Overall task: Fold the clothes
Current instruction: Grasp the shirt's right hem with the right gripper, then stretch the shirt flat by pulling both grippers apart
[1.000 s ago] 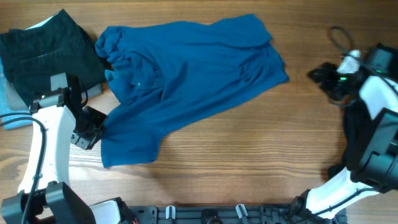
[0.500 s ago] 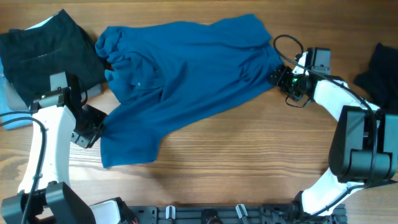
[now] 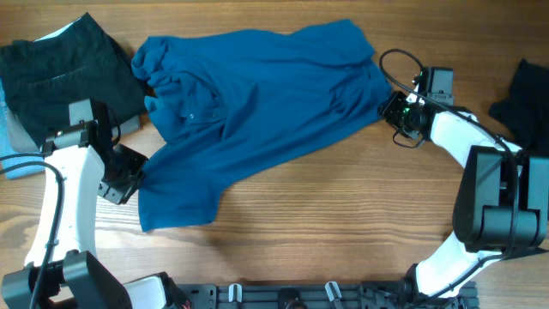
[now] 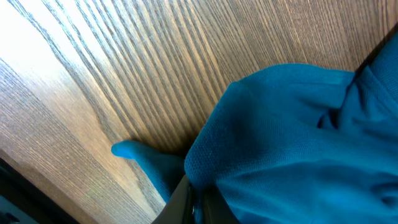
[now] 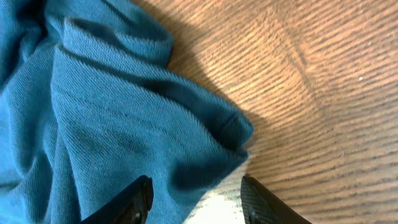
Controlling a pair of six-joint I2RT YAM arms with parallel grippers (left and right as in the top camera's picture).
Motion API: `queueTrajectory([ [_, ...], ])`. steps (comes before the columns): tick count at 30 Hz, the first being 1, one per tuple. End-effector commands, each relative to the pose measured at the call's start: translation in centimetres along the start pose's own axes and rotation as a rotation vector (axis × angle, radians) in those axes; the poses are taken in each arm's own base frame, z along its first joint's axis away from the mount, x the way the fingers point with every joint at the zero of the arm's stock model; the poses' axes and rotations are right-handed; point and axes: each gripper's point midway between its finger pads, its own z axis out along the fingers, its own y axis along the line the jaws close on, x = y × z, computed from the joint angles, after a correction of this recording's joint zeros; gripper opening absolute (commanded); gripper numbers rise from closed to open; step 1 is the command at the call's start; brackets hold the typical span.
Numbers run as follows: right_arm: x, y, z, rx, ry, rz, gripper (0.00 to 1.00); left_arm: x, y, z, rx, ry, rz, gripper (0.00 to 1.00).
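Note:
The robot's left gripper needs to put the blue polo shirt's edge down on the table diagonally (image 3: 179, 163) in front of the dark folded garment. The shirt now lies across the table's middle.
A blue polo shirt (image 3: 257, 112) lies spread and rumpled across the table's middle. My left gripper (image 3: 129, 176) is shut on the shirt's lower left edge; the left wrist view shows blue cloth (image 4: 286, 137) pinched between the closed fingers (image 4: 194, 202). My right gripper (image 3: 396, 110) is open at the shirt's right corner. In the right wrist view the corner (image 5: 205, 137) lies between and just ahead of the spread fingers (image 5: 196, 199).
A dark folded garment (image 3: 60, 73) lies at the back left on something light blue (image 3: 17, 150). Another dark garment (image 3: 527, 94) lies at the right edge. A black cable (image 3: 395, 64) loops by the right gripper.
My right arm swung from the far right edge over to the shirt's right corner, uncovering the dark garment, then shifted slightly. The left arm and shirt have not moved.

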Motion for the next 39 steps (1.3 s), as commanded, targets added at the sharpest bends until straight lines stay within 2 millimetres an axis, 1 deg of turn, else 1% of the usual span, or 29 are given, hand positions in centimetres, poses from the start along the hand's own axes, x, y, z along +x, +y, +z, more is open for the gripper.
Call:
queueTrajectory([
  [1, 1.5, -1.7, 1.7, 0.055, 0.031, 0.047, 0.49, -0.5, 0.4, -0.2, -0.010, -0.029, 0.006, 0.05],
  [3, 2.4, -2.1, 2.7, 0.071, 0.059, 0.059, 0.45, -0.5, 0.4, -0.2, -0.011, -0.028, 0.006, 0.06],
  [5, 2.7, -2.3, 3.0, 0.077, 0.069, 0.059, 0.36, -0.5, 0.4, -0.2, -0.011, -0.028, 0.006, 0.06],
  [6, 2.7, -2.3, 3.0, 0.077, 0.069, 0.057, 0.24, -0.5, 0.4, -0.2, -0.011, -0.029, 0.006, 0.06],
  [9, 2.8, -2.3, 2.9, 0.078, 0.075, 0.013, 0.06, -0.5, 0.4, -0.2, -0.010, -0.029, 0.006, 0.06],
  [11, 2.4, -2.8, 1.7, 0.102, 0.078, -0.059, 0.04, -0.5, 0.4, -0.2, -0.010, -0.029, 0.006, 0.05],
  [13, 0.9, -3.8, -0.3, 0.162, 0.043, -0.069, 0.04, -0.5, 0.3, -0.2, -0.009, -0.029, 0.007, 0.04],
  [14, -0.2, -4.4, -1.7, 0.192, 0.016, -0.058, 0.04, -0.6, 0.3, -0.2, -0.006, -0.032, 0.008, 0.04],
  [15, -1.9, -5.0, -4.0, 0.215, -0.024, -0.054, 0.04, -0.7, 0.0, -0.2, 0.000, -0.038, 0.016, 0.04],
  [17, -4.4, -6.3, -8.3, 0.243, -0.090, -0.001, 0.04, -0.4, -1.2, -0.3, 0.044, -0.034, 0.086, 0.04],
  [18, -5.3, -7.5, -10.8, 0.263, -0.121, 0.045, 0.04, -0.1, -1.7, -0.3, 0.058, -0.029, 0.102, 0.04],
  [19, -5.8, -8.7, -13.1, 0.278, -0.150, 0.091, 0.04, 0.2, -1.9, -0.3, 0.060, -0.028, 0.117, 0.04],
  [20, -5.8, -9.8, -14.4, 0.299, -0.164, 0.121, 0.04, 0.5, -2.1, -0.3, 0.059, -0.026, 0.129, 0.04],
  [21, -5.7, -10.9, -15.6, 0.327, -0.171, 0.153, 0.04, 0.7, -2.2, -0.3, 0.057, -0.023, 0.139, 0.04],
  [22, -5.3, -12.5, -17.2, 0.363, -0.175, 0.194, 0.04, 1.1, -2.3, -0.3, 0.053, -0.018, 0.165, 0.04],
  [24, -4.5, -14.2, -19.0, 0.402, -0.168, 0.245, 0.04, 1.8, -1.9, -0.3, 0.033, 0.002, 0.209, 0.04],
  [26, -3.7, -15.6, -20.2, 0.434, -0.158, 0.288, 0.04, 2.6, -1.0, -0.3, -0.005, 0.037, 0.224, 0.04],
  [28, -3.0, -16.3, -20.7, 0.451, -0.139, 0.313, 0.04, 3.2, -0.2, -0.3, -0.031, 0.063, 0.248, 0.04],
  [31, -1.9, -17.0, -21.0, 0.492, -0.101, 0.324, 0.04, 3.9, 0.6, -0.4, -0.059, 0.099, 0.291, 0.04],
  [33, -1.1, -18.0, -21.6, 0.560, -0.084, 0.330, 0.04, 4.4, 1.2, -0.5, -0.080, 0.122, 0.294, 0.04],
  [36, -0.3, -19.1, -22.4, 0.642, -0.072, 0.356, 0.04, 4.8, 1.7, -0.6, -0.093, 0.148, 0.343, 0.04],
  [37, 0.1, -19.3, -22.5, 0.650, -0.059, 0.362, 0.04, 5.1, 1.9, -0.8, -0.095, 0.158, 0.343, 0.04],
  [39, 0.5, -19.7, -22.7, 0.657, -0.044, 0.376, 0.04, 5.9, 1.2, -1.6, -0.030, 0.193, 0.390, 0.04],
])
